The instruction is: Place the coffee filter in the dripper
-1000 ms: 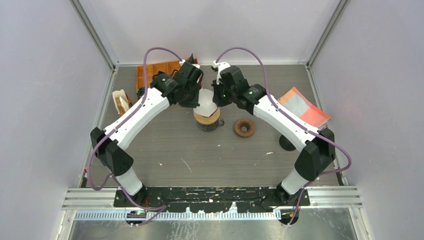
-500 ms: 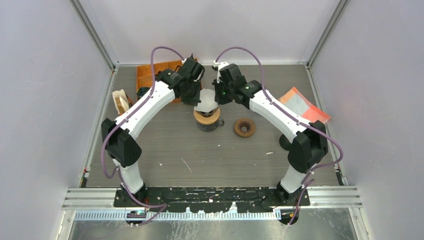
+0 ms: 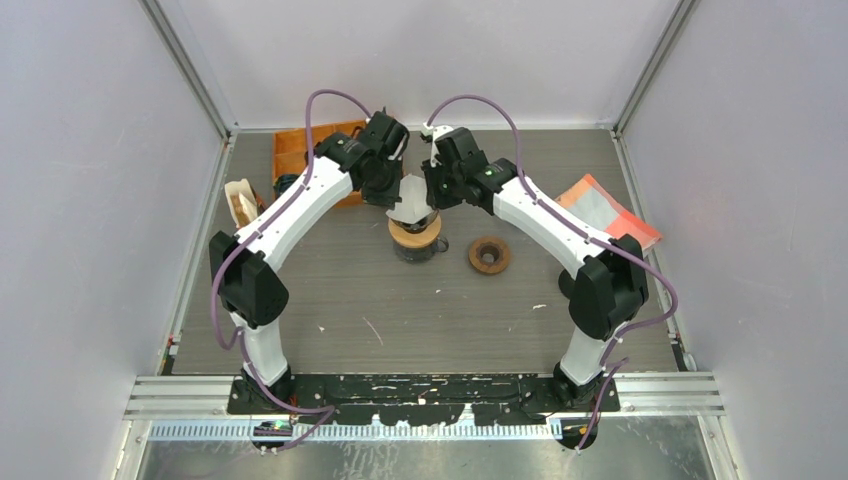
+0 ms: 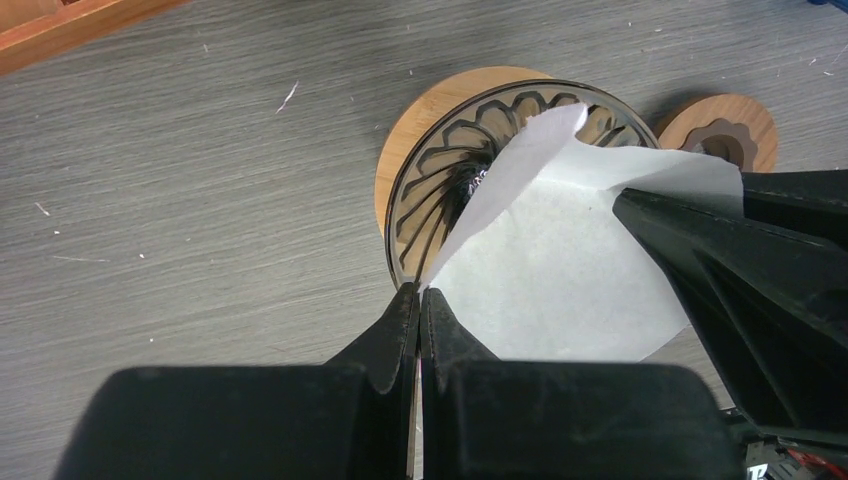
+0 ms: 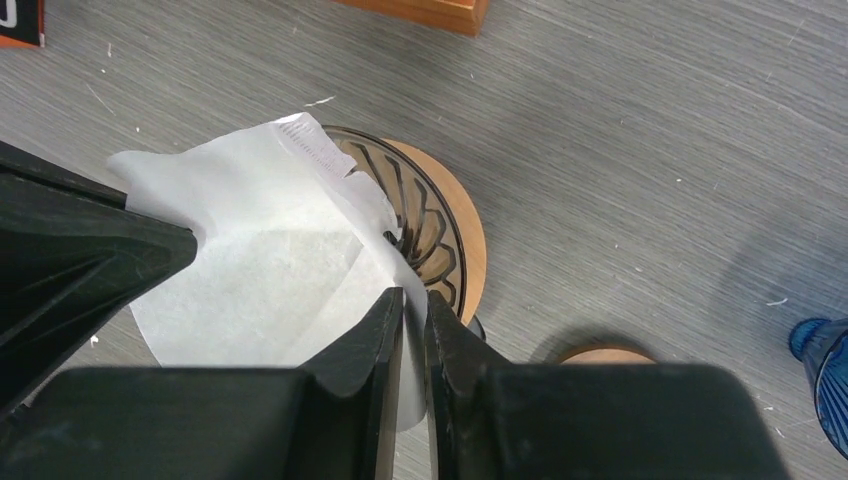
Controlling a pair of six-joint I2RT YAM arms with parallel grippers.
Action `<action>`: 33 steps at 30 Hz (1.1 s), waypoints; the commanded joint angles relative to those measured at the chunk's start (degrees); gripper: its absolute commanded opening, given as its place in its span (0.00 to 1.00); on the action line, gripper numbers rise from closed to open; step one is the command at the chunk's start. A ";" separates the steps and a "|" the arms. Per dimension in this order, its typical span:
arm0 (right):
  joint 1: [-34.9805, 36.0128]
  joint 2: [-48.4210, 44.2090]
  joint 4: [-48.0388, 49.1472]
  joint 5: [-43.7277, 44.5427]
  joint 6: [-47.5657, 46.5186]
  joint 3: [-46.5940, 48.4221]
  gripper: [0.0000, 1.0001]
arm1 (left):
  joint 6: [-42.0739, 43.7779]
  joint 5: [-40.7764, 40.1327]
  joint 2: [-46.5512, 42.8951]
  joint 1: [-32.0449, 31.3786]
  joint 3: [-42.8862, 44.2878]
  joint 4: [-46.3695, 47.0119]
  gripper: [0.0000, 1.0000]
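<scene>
The coffee filter hangs over the dripper's rim and its side is loose in my right gripper, so I need to pinch that side (image 5: 398, 262) and gently move the coffee filter inside.
The white paper coffee filter (image 3: 412, 196) hangs spread open as a cone just over the dripper (image 3: 414, 233), a ribbed dark glass funnel on a round wooden collar. In the left wrist view my left gripper (image 4: 420, 292) is shut on the filter's (image 4: 560, 260) near edge, above the dripper's rim (image 4: 440, 170). In the right wrist view my right gripper (image 5: 415, 298) stands slightly open, a narrow gap showing, with the filter's (image 5: 250, 260) opposite edge loose between its fingers beside the dripper (image 5: 435, 235). From above, the left gripper (image 3: 392, 196) and right gripper (image 3: 432, 196) flank the filter.
A small wooden ring (image 3: 489, 254) lies right of the dripper. An orange wooden tray (image 3: 300, 150) sits at the back left, a filter holder (image 3: 242, 203) by the left wall, a red and grey pouch (image 3: 610, 215) at the right, a blue object (image 5: 822, 370) nearby.
Both arms have drawn in and stood up steeper, carrying the filter a little toward the back over the dripper. The right jaws have parted slightly; the left stay shut.
</scene>
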 commanded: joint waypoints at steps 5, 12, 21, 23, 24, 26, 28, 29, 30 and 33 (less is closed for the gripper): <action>-0.27 -2.44 0.93 -0.97 -0.87 3.62 0.25 | 1.44 0.40 -1.05 0.70 2.69 -0.21 0.06; -0.27 -3.67 0.96 -0.64 -0.94 3.70 0.31 | 1.73 0.59 -0.78 0.84 3.06 -0.36 0.04; -0.23 -4.67 1.72 -0.32 -1.19 4.07 0.34 | 2.57 2.00 0.72 0.88 5.55 -2.44 0.00; -0.27 -4.35 1.96 -0.62 -1.08 4.07 0.35 | 2.87 2.52 1.33 0.88 6.12 -3.19 0.00; -0.28 -4.20 2.02 -0.76 -0.98 3.98 0.36 | 3.04 2.64 1.61 0.88 6.48 -3.56 0.00; -0.23 -4.06 2.31 -1.00 -0.96 3.87 0.38 | 3.09 2.99 2.15 0.88 6.98 -4.09 0.00; -0.22 -4.01 2.48 -1.34 -0.80 3.74 0.40 | 3.23 3.42 2.51 0.93 7.33 -4.31 0.00; -0.22 -4.11 2.72 -1.51 -0.68 3.60 0.41 | 3.25 3.61 2.65 0.93 7.43 -4.36 0.00; -0.27 -4.23 2.87 -1.52 -0.63 3.47 0.41 | 3.21 3.70 2.77 0.89 7.53 -4.38 0.00; -0.23 -4.31 3.27 -0.80 -0.55 3.24 0.40 | 3.34 4.27 3.20 0.88 7.87 -4.72 0.00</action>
